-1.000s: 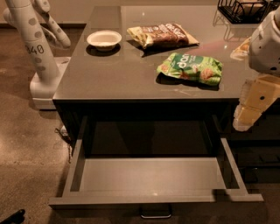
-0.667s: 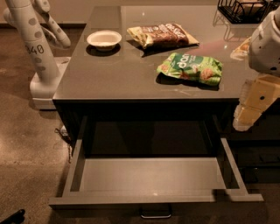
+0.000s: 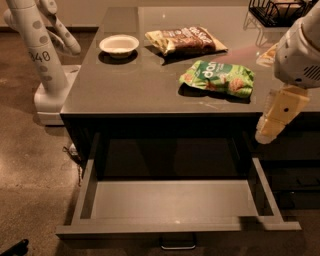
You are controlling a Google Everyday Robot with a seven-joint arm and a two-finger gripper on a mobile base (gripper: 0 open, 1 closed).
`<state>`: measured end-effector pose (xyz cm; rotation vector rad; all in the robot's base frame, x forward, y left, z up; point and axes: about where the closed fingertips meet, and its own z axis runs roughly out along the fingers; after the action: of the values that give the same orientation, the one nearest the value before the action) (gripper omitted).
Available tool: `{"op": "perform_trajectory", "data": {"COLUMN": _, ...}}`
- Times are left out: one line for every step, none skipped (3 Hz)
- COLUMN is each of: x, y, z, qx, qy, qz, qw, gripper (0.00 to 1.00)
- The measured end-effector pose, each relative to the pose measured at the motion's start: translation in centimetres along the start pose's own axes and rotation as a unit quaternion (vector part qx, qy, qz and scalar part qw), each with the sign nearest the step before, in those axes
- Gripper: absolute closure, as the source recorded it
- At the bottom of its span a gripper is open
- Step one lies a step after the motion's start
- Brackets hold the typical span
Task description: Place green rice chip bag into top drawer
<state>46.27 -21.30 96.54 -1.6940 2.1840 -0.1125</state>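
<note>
Next, my gripper grabs the green rice chip bag at its crinkly middle (image 3: 222, 76), between the ends of the bag.
The green rice chip bag (image 3: 218, 78) lies flat on the grey counter (image 3: 130, 80), near its front right part. The top drawer (image 3: 175, 200) is pulled fully open below the counter, and its flat grey bottom holds nothing. My gripper (image 3: 275, 122) hangs at the right edge of the view, to the right of and below the green bag, beside the counter's front edge and above the drawer's right side. It touches nothing that I can see.
A brown-and-cream snack bag (image 3: 186, 40) and a white bowl (image 3: 119, 45) lie at the back of the counter. A black wire basket (image 3: 280, 11) stands at the back right. Another white robot (image 3: 42, 55) stands left of the counter. The open drawer's metal handle (image 3: 178, 245) shows below.
</note>
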Motion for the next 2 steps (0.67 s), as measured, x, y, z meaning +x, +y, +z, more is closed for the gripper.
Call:
{"op": "perform_trajectory", "data": {"x": -0.5, "y": -2.9, "z": 1.6, "qx": 0.017, "qy": -0.039, "qz": 0.0, "qw": 0.9991, "gripper": 0.0}}
{"op": "perform_trajectory", "data": {"x": -1.7, "y": -8.9, "z": 4.7, "qx": 0.054, "qy": -0.107, "qz": 0.005, "qw": 0.9928, "gripper": 0.0}}
